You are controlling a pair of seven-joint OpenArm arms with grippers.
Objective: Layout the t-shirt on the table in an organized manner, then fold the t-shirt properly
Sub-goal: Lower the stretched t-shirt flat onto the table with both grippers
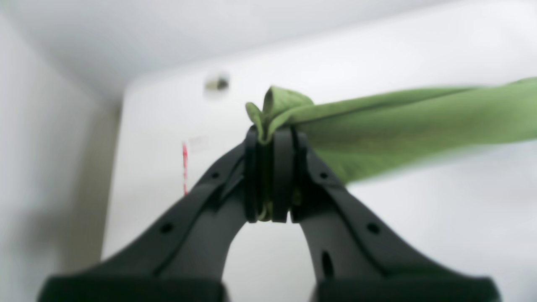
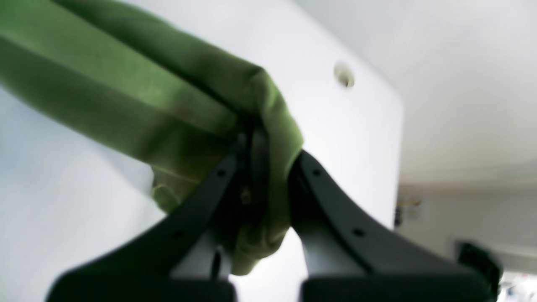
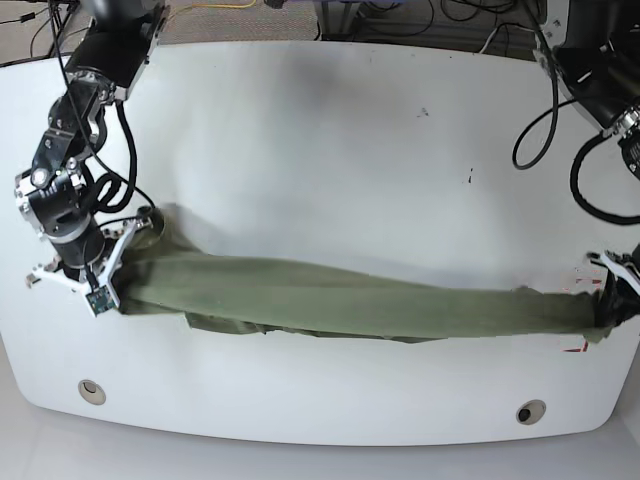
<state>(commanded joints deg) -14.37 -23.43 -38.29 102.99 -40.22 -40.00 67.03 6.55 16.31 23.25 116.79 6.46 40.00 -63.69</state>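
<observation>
The olive-green t-shirt's end in my right gripper, now held taut across the table's far part, will be let go on the bare white table (image 3: 178, 108) toward the yellow cable.
The olive-green t-shirt (image 3: 350, 300) is stretched into a long band across the near part of the white table (image 3: 330, 150), hanging taut between both grippers. At the right edge of the base view my left gripper (image 3: 606, 312) is shut on one end of it; in its wrist view the pinched cloth (image 1: 277, 107) bunches up between the black fingers (image 1: 282, 180). My right gripper (image 3: 122, 262), at the base view's left, is shut on the other end. There the fabric (image 2: 176, 105) wraps over the fingers (image 2: 319, 188) and hides the fingertips.
Two round metal grommets (image 3: 91, 390) (image 3: 529, 412) sit near the table's front edge. Red tape marks (image 3: 575, 347) lie by the left gripper. Cables (image 3: 540, 110) trail at the top right of the base view. Beyond the table's rounded corner in the right wrist view lies the floor (image 2: 461, 126).
</observation>
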